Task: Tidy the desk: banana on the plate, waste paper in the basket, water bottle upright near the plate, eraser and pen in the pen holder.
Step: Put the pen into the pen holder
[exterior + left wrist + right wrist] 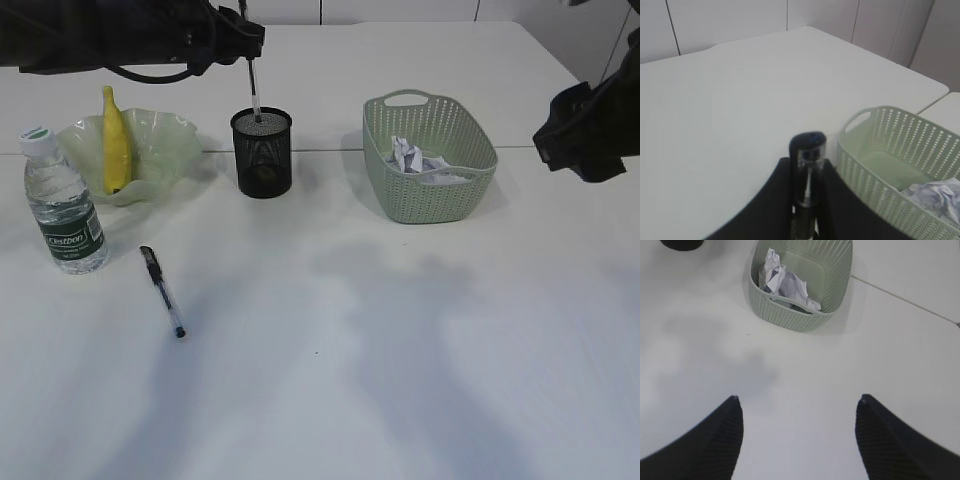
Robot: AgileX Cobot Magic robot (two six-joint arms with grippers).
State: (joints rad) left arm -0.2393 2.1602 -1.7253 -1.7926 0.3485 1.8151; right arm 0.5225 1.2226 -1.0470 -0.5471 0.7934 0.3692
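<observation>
Next, my left gripper lets go of the clear pen inside the black mesh pen holder [268, 138], between the plate and the basket.
My left gripper [244, 40] is shut on a clear pen with a black cap [254, 95] and holds it upright over the black mesh pen holder [262, 155], its tip at the holder's mouth. The left wrist view shows the pen [807, 170] clamped between the jaws [807, 200]. A second black pen [162, 290] lies on the table in front. The banana [115, 140] lies on the pale green plate [170, 135]. The water bottle [62, 205] stands upright left of the plate. Crumpled paper [412, 158] lies in the green basket [430, 200]. My right gripper [797, 400] is open and empty above bare table. No eraser shows.
The basket [800, 315] with the paper [785, 282] lies ahead of the right gripper in its wrist view. It also shows at the right in the left wrist view [890, 150]. A seam between table tops [330, 150] runs behind the holder.
</observation>
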